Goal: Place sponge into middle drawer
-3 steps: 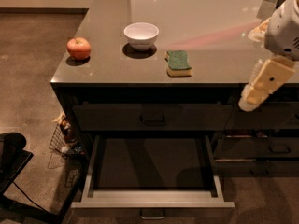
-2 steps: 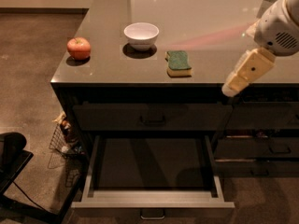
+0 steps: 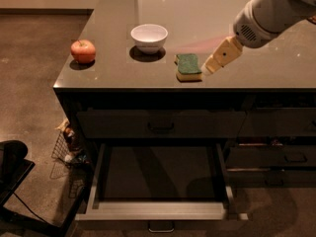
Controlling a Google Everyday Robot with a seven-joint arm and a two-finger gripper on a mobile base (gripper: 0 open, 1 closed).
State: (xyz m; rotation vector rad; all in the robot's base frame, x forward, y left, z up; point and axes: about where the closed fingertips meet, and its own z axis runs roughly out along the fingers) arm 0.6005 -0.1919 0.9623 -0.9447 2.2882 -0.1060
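Observation:
My gripper is to move next over the sponge's dark green top [image 3: 187, 64] and close there, just behind the pale yellow near end of the sponge.
The sponge [image 3: 188, 66], dark green on top with a pale yellow body, lies on the counter near its front edge, right of the white bowl. My gripper [image 3: 216, 60] hangs from the white arm at the upper right, its pale tip just right of the sponge in the picture but still well above the counter. The middle drawer [image 3: 158, 211] is pulled open below the counter front, dark inside with a pale grey front edge and a small silvery handle. Nothing shows inside it.
A white bowl [image 3: 149, 36] and a red apple [image 3: 83, 51] stand on the counter [image 3: 123, 75] left of the sponge. A shut dark drawer [image 3: 160, 124] sits above the open one. A wire basket [image 3: 68, 147] and a dark chair base [image 3: 12, 172] are on the floor at left.
The arm has swung left over the counter, bringing the gripper from beyond the counter's right front to well above the counter, up and right of the sponge. The sponge, bowl, apple and drawer have not moved.

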